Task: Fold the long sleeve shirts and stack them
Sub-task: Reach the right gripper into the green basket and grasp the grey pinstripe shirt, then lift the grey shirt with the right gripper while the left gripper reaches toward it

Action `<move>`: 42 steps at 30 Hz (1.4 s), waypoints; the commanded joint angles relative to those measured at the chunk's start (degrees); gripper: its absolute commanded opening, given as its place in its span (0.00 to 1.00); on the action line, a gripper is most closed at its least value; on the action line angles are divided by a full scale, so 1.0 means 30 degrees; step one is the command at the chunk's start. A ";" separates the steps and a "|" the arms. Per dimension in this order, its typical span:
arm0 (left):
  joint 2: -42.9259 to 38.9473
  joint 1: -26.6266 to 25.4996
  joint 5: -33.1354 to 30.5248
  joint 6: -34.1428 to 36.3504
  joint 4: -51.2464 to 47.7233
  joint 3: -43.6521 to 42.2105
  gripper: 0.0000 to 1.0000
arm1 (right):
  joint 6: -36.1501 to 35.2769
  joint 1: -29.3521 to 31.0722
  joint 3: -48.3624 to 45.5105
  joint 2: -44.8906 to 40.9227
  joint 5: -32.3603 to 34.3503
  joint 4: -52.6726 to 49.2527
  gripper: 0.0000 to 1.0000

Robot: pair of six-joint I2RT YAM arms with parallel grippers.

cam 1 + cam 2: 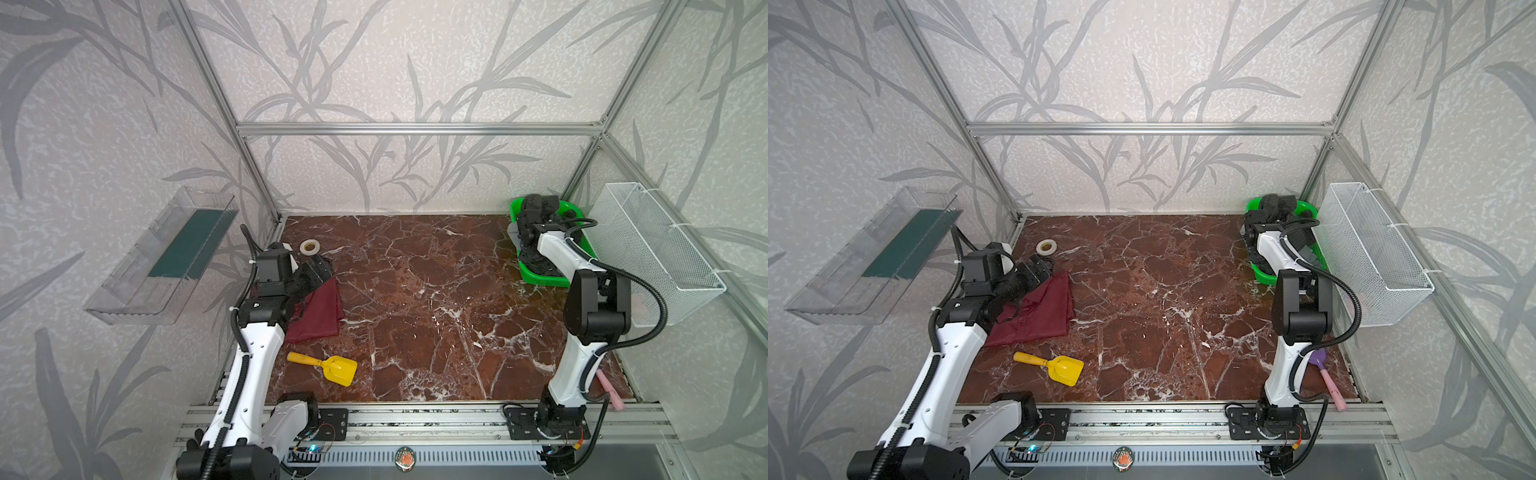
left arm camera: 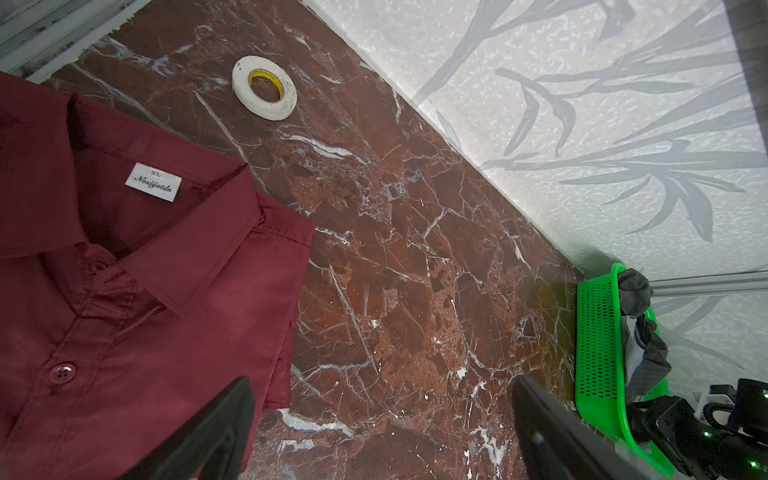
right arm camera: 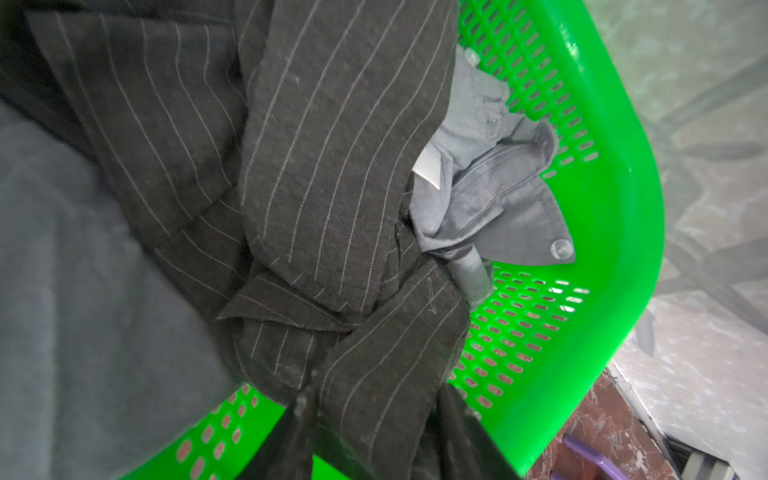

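Observation:
My left gripper should next close on the loose cloth point(image 1: 533, 205) point(image 2: 650, 361) of the charcoal pinstriped shirt, once my right gripper lifts it out of the green basket.
The maroon shirt point(image 1: 318, 311) point(image 1: 1042, 311) lies folded at the table's left, its collar and white neck label showing in the left wrist view point(image 2: 124, 291). My left gripper point(image 1: 316, 270) point(image 2: 382, 386) hovers open over the shirt's far edge, with bare table between its fingers. The charcoal pinstriped shirt point(image 3: 332, 145) is bunched in the green basket point(image 3: 602, 208) point(image 1: 544, 278) at the back right, on top of the light grey shirt point(image 3: 490, 195). My right gripper point(image 3: 376, 411) point(image 1: 534, 257) reaches into the basket, its fingers still apart around a fold of the pinstriped cloth.
A white tape roll point(image 1: 309, 247) lies behind the maroon shirt. A yellow toy scoop point(image 1: 332, 368) sits in front of it. A white mesh basket point(image 1: 652, 249) hangs on the right wall and a clear tray point(image 1: 166, 257) on the left. A pink-handled tool point(image 1: 1327, 378) lies near the right arm's base.

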 commanded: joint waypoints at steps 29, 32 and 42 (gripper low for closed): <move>-0.0281 -0.0016 0.0740 0.0736 0.0063 -0.0466 0.95 | -0.6724 0.7107 0.6236 -1.0459 0.1892 0.2800 0.00; -0.0261 -0.0018 0.0759 0.0771 0.0133 -0.0490 0.95 | -0.7822 0.8433 0.8566 -1.0359 0.0480 0.2919 0.00; -0.0217 -0.0020 0.0863 0.0935 0.0341 -0.0518 0.95 | -0.9486 1.3818 2.1123 -0.6170 -0.4012 -0.2207 0.00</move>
